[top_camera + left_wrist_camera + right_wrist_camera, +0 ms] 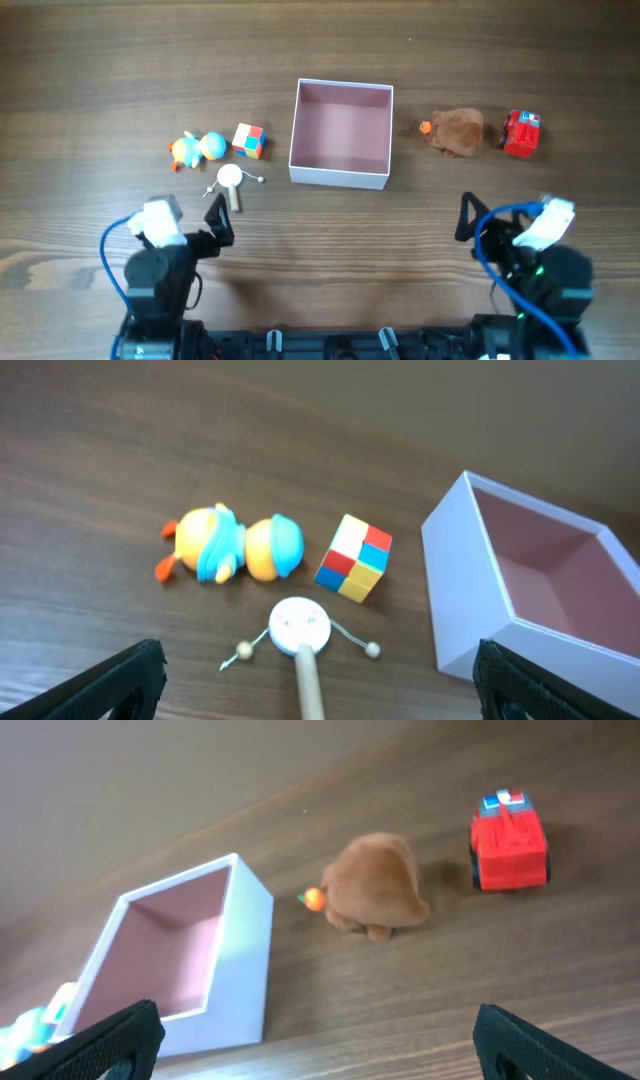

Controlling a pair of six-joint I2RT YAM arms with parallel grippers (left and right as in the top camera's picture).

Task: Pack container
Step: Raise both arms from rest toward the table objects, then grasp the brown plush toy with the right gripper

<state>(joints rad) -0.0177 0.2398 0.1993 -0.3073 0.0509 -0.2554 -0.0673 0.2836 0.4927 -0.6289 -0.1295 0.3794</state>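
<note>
My right gripper should move next to the round body [459, 130] [377, 880] of the brown plush toy, which is beside the red toy truck, and close there.
The container [340, 176] is a square white box with a pink inside, empty, at the table's middle; it also shows in the left wrist view [470, 590] and the right wrist view [245, 970]. Left of it lie an orange-and-blue duck toy [196, 149] [232, 546], a colour cube [249, 140] [354, 557] and a white rattle drum on a stick [231, 181] [300, 630]. Right of it lie a brown plush toy [457, 131] [377, 886] and a red toy truck [521, 133] [509, 850]. My left gripper [216, 222] [318, 695] is open just in front of the drum. My right gripper [478, 222] [318, 1050] is open and empty.
The wooden table [100, 80] carries nothing else. Both arm bases stand at the near edge with blue cables [112, 262].
</note>
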